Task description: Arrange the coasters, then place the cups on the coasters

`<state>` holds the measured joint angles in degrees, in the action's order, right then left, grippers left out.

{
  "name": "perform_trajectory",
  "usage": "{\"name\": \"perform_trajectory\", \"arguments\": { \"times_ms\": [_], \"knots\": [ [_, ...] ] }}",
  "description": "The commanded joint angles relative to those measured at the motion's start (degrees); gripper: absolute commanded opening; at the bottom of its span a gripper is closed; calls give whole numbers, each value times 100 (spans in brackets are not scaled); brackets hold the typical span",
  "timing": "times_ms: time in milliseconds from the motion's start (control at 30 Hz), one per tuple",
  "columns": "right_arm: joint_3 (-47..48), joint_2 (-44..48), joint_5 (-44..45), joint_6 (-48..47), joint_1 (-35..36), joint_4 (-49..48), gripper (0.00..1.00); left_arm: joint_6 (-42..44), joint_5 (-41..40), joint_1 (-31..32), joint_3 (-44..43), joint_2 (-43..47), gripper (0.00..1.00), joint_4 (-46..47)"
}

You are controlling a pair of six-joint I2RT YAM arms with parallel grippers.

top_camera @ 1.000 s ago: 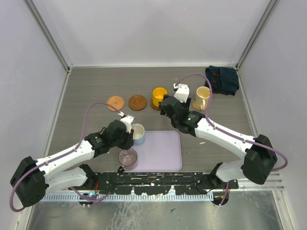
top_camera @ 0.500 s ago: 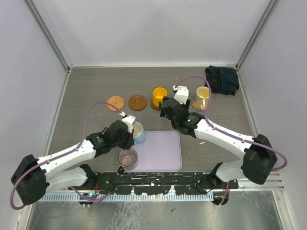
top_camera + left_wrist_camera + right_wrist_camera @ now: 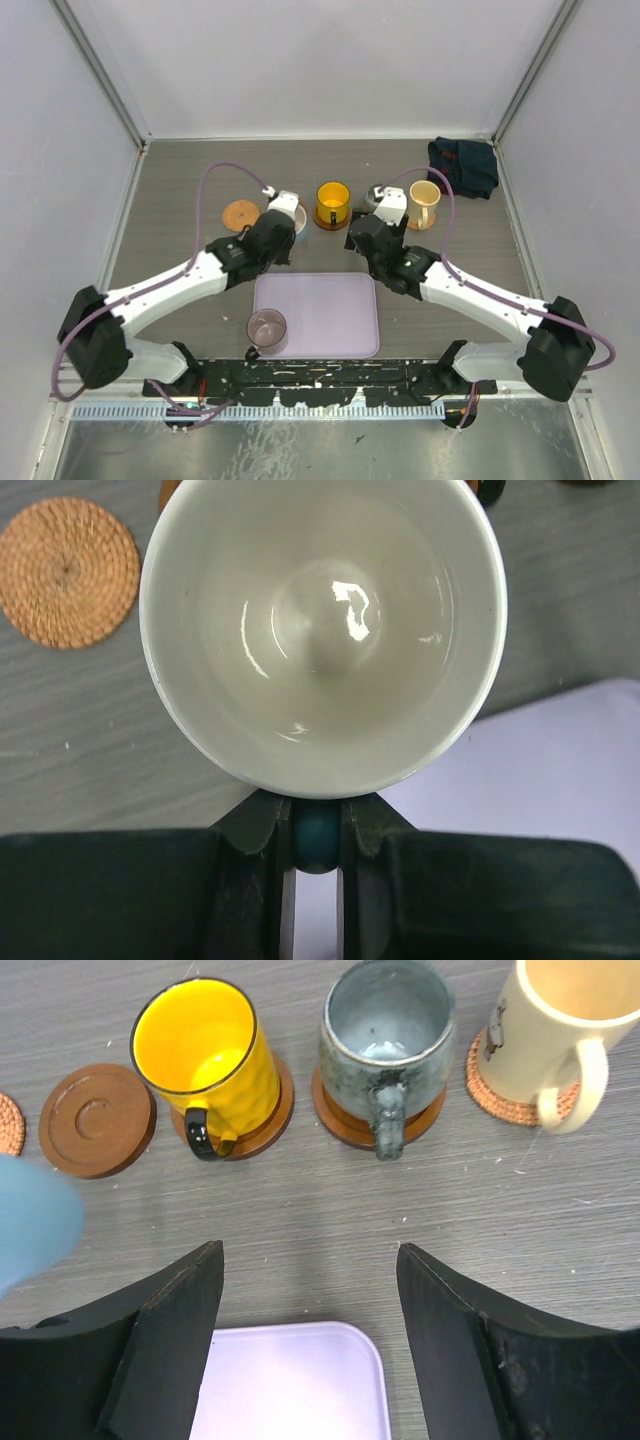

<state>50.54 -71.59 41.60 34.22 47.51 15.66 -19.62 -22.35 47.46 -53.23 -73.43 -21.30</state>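
Note:
I need to let go of the light blue cup with my left gripper on the brown coaster (image 3: 289, 212) between the woven coaster and the orange-yellow cup. The light blue cup is held upright beside that coaster.
My left gripper (image 3: 316, 825) is shut on the blue handle of the white cup (image 3: 322, 630), light blue outside (image 3: 297, 221). It holds the cup upright beside the bare brown coaster (image 3: 97, 1120), which the top view hides. A woven coaster (image 3: 240, 214) lies bare to the left. The orange-yellow cup (image 3: 205, 1060), the grey-green cup (image 3: 388, 1035) and the cream cup (image 3: 560, 1030) each stand on a coaster. The purple cup (image 3: 267, 328) stands on the tray's near left corner. My right gripper (image 3: 310, 1250) is open and holds nothing, just short of the row of cups.
The lavender tray (image 3: 330, 315) lies in the middle near the arms. A dark cloth (image 3: 463, 166) sits at the back right corner. Grey walls close in the table on three sides.
The left arm has carried the white cup from the tray's left edge away to the row of coasters. The right gripper has drawn back a little from the orange-yellow cup.

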Motion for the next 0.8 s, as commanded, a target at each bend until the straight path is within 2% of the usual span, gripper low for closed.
{"name": "perform_trajectory", "arguments": {
  "times_ms": [0, 333, 600, 767],
  "knots": [
    [-165, 528, 486, -145, -22, -216, 74, 117, -707, -75, -872, -715, 0, 145],
    [-591, 1220, 945, -397, -31, -213, 73, -18, -440, -817, -2179, -1899, 0, -331],
    [-712, 1270, 737, -354, -39, -174, 73, 89, -296, -1115, -3237, -2785, 1, -956],
    [-745, 1266, 613, -274, -32, -116, 72, 57, -15, -1286, -3552, -3120, 0, -1087]
  ]
}}
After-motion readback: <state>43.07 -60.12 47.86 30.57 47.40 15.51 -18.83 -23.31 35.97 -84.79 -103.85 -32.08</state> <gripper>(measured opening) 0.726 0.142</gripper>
